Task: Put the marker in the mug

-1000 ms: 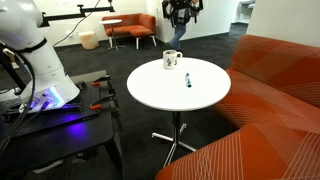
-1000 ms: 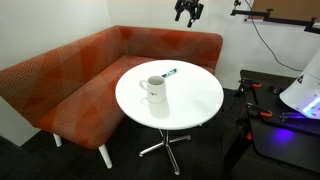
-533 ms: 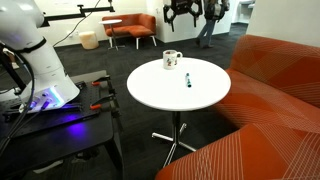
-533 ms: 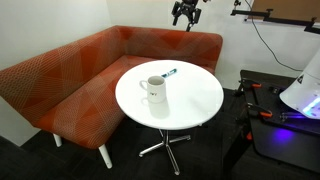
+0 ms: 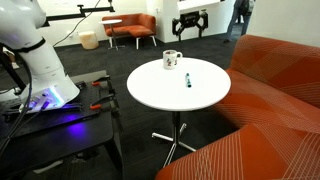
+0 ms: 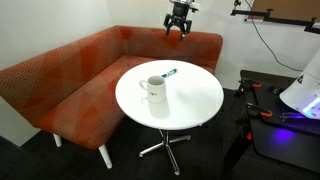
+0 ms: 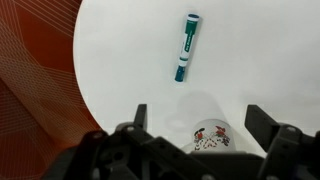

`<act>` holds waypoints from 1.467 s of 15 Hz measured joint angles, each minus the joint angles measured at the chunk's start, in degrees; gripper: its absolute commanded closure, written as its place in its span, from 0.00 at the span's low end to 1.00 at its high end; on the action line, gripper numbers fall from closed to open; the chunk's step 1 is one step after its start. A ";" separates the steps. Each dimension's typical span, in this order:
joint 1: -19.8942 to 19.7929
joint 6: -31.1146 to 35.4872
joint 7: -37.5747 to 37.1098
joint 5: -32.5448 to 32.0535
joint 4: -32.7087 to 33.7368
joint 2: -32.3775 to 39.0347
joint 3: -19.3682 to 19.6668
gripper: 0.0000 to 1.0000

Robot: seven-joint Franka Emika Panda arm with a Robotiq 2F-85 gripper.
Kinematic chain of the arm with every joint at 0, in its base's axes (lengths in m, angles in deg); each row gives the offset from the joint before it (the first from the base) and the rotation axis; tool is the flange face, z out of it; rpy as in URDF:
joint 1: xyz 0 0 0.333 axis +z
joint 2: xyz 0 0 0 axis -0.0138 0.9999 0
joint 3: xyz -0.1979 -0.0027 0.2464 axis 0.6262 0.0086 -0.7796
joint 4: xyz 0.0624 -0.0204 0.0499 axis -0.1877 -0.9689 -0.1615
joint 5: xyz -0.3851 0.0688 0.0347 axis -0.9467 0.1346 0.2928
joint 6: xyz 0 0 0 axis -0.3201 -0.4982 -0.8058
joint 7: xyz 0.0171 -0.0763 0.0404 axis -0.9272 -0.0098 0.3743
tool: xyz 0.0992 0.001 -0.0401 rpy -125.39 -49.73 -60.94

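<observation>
Next, I move my gripper to the green-teal marker on the round white table and close it on the white middle of its body [image 5: 188, 80] [image 7: 186, 51].
The green-teal marker [image 7: 186, 46] lies flat on the round white table [image 7: 120, 70]; it also shows in both exterior views [image 5: 187, 79] [image 6: 170, 72]. The white mug [image 5: 171, 60] [image 6: 152, 90] stands upright on the same table, apart from the marker. In the wrist view the mug [image 7: 208, 137] with red and dark markings sits between my fingers, far below. My gripper [image 5: 189, 25] [image 6: 178, 19] [image 7: 205, 120] hangs open and empty high above the table.
An orange-red corner sofa [image 6: 60, 80] [image 5: 280, 90] wraps round the table. The robot's base and a dark cart with tools [image 5: 40, 95] [image 6: 290, 110] stand beside it. An orange sofa [image 5: 130, 28] is in the background.
My gripper has come down and moved sideways over the table. The marker and mug have not moved.
</observation>
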 measured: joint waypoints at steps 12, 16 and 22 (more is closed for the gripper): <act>-2.12 2.21 -2.64 -4.47 3.14 9.52 -3.40 0.00; -2.12 5.71 -8.43 -4.48 3.11 11.54 -4.25 0.00; -2.12 8.50 -17.31 -4.80 2.84 13.89 -5.03 0.00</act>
